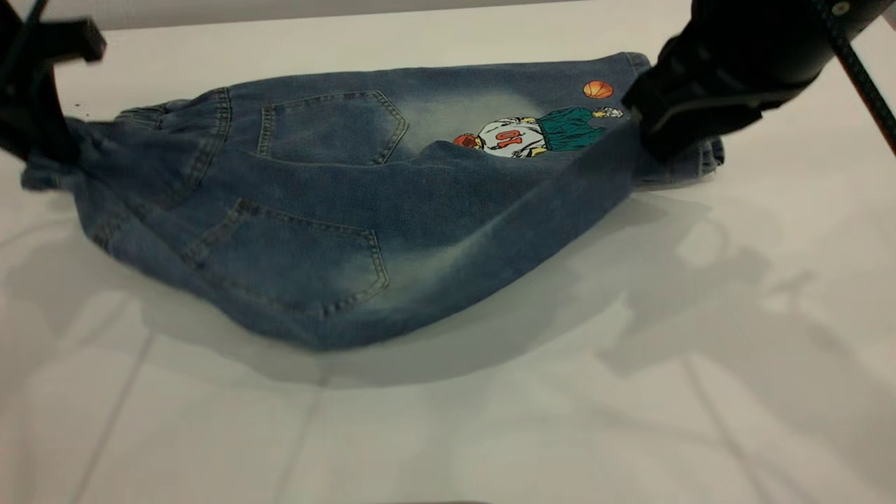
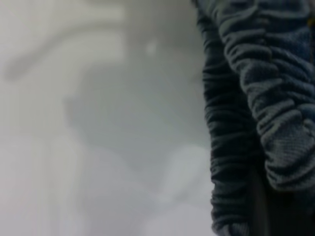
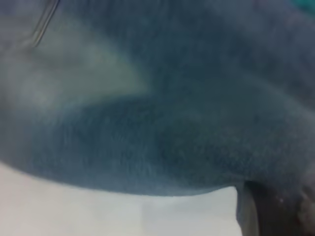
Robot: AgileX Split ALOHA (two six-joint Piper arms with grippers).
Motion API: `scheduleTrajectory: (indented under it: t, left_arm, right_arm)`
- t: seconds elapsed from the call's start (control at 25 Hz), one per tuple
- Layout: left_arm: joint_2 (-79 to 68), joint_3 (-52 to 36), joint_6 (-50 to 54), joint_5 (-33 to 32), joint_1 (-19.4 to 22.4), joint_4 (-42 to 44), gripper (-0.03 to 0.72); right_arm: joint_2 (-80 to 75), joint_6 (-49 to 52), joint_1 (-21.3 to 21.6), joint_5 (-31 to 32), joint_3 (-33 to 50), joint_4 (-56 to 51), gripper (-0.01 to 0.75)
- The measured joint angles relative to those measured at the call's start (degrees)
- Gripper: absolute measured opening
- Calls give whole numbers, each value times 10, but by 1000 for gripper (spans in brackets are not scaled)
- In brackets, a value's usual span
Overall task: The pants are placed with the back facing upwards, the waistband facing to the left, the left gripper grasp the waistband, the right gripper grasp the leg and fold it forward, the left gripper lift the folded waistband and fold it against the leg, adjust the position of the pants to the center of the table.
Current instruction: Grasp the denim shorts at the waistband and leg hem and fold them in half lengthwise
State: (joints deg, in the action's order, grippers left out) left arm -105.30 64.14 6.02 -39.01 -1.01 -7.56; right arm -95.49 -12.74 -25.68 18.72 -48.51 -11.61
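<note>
My right gripper will let go of the near leg's end on the far leg, over the orange basketball (image 1: 610,74).
The blue denim pants (image 1: 315,231) lie back up on the table (image 1: 630,392), with two patch pockets and the cartoon print showing. My left gripper (image 1: 42,150) is at the far left, shut on the ruched waistband (image 1: 150,113), which shows along the right side of the left wrist view as gathered folds (image 2: 256,98). At the upper right, my right gripper (image 1: 647,143) is shut on the end of the near leg (image 1: 448,259). The near half of the pants hangs lifted between both grippers, sagging in the middle over its shadow. In the right wrist view the denim leg (image 3: 172,123) sits close above the table.
The far leg with the basketball-player print (image 1: 532,133) rests flat on the table, partly covered by the lifted cloth. White tabletop stretches wide in front and to the right. A pale wall edge (image 1: 280,10) runs along the back.
</note>
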Motion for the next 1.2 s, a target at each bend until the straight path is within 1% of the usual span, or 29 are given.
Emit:
scheduleTrajectory:
  t: [0.08, 0.28, 0.44, 0.6, 0.96, 1.04, 1.2]
  left_arm:
    - [0, 23, 0, -11, 0, 0, 46]
    - [0, 53, 6, 0, 0, -22, 46]
    - [-1, 56, 23, 33, 0, -53, 46]
    - [-4, 56, 62, 70, 0, -71, 46]
    - [-26, 57, 206, 162, 0, -87, 46]
    - [-39, 57, 230, 189, 0, -101, 46]
    - [-64, 57, 247, 261, 0, -155, 46]
  right_arm:
    - [0, 0, 6, -32, 0, 0, 27]
    - [0, -1, 37, -115, -1, -14, 27]
    - [-7, -1, 69, -117, -29, -17, 27]
    - [-19, -1, 86, -111, -68, -19, 27]
    - [-101, -1, 87, -112, -149, -25, 27]
    - [-120, -1, 87, -121, -161, -27, 27]
    - [-147, -1, 87, -157, -168, -32, 27]
